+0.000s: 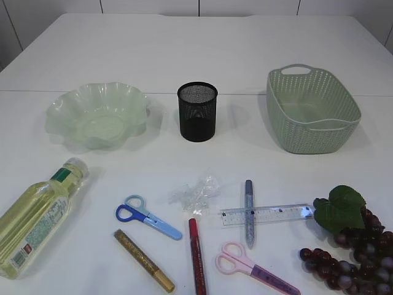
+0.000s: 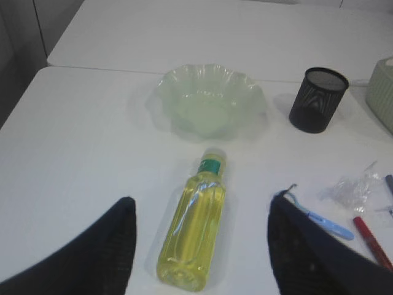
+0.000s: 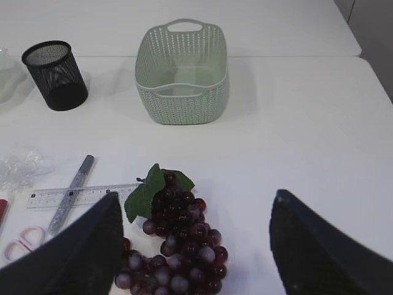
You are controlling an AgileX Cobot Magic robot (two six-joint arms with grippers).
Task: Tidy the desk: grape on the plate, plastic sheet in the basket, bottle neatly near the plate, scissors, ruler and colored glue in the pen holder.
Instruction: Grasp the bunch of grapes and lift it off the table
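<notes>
The leafy end [image 1: 364,217] [image 3: 174,188] of the purple grape bunch is beside the green leaf, and my right gripper should go there next and close on it.
The yellow bottle [image 1: 37,215] lies on its side at the front left, and my open left gripper [image 2: 204,196] hovers over it [image 2: 193,236]. The purple grape bunch [image 1: 356,246] lies at the front right under my open right gripper [image 3: 196,193]. Between them lie the crumpled plastic sheet [image 1: 196,192], blue scissors [image 1: 147,216], pink scissors [image 1: 255,265], the clear ruler [image 1: 267,214], and gold [image 1: 143,259], red [image 1: 197,255] and silver-blue [image 1: 249,212] glue pens. The green plate [image 1: 98,117], black mesh pen holder [image 1: 197,112] and green basket [image 1: 312,110] stand empty behind. Neither gripper shows in the exterior view.
The silver-blue glue pen lies across the ruler. The table's left edge [image 2: 24,98] runs well away from the plate, and its right edge [image 3: 374,74] lies past the basket. A seam crosses the table behind the three containers.
</notes>
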